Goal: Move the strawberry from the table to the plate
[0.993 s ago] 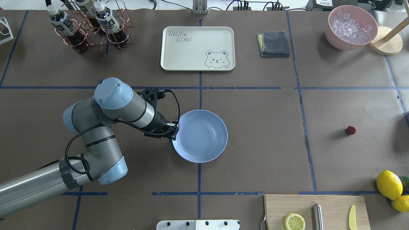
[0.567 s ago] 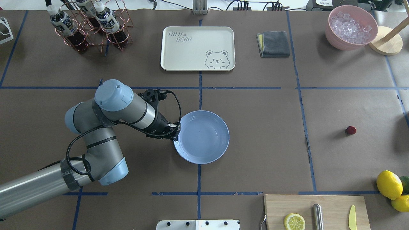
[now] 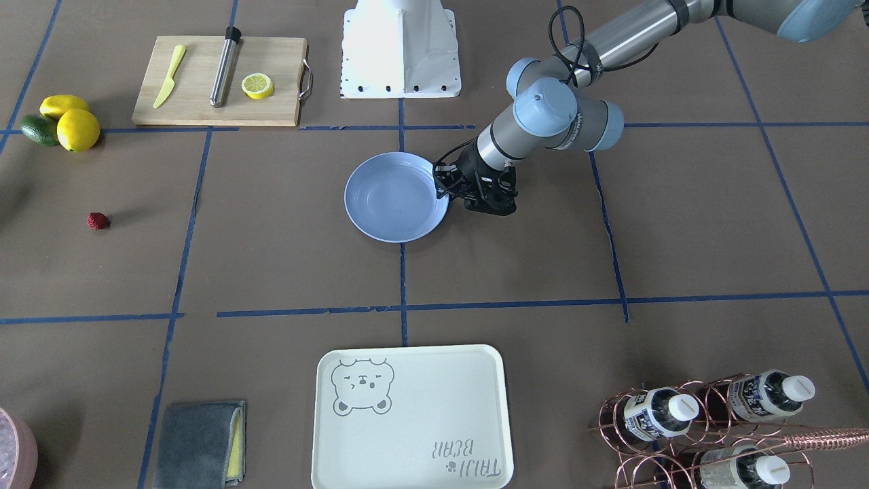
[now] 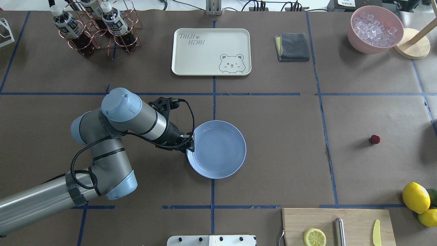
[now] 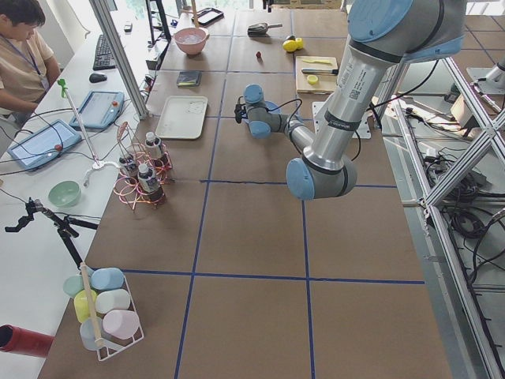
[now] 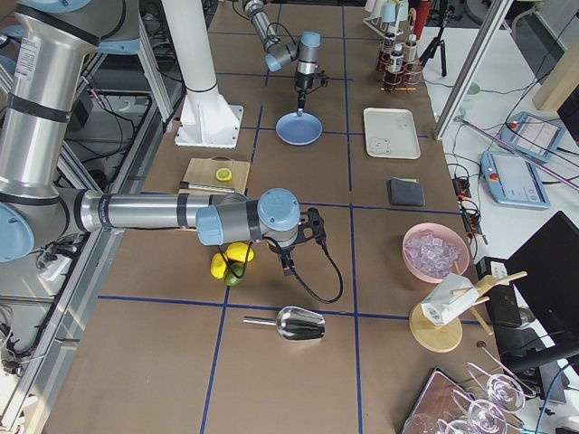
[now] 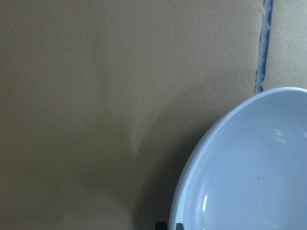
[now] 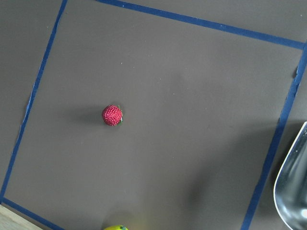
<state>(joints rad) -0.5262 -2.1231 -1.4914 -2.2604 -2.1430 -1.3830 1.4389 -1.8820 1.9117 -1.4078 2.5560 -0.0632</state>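
Observation:
My right gripper should move down to the lone strawberry next and close on the sides of the strawberry's red body (image 3: 98,221) (image 8: 112,115), below its green leaves.
The strawberry (image 4: 374,139) (image 3: 98,220) lies alone on the brown table (image 4: 280,157), far to the right; the right wrist view looks straight down on the strawberry (image 8: 112,115). The light blue plate (image 4: 218,150) (image 3: 394,197) rests near the table's centre with nothing in it. My left gripper (image 4: 190,144) (image 3: 442,190) is shut on the plate's left rim, and the rim (image 7: 192,158) shows at the lower right of the left wrist view. My right gripper (image 6: 314,220) shows only in the exterior right view, above the strawberry's area; it is open.
A cream bear tray (image 4: 211,51), grey cloth (image 4: 292,46), bottle rack (image 4: 99,27) and pink bowl of ice (image 4: 375,29) line the far side. A cutting board (image 4: 355,218) with a lemon slice and lemons (image 4: 416,197) sit near right. A metal scoop (image 6: 294,323) lies beyond.
My left gripper has slid the plate a little to the right and toward the robot. The strawberry has not moved.

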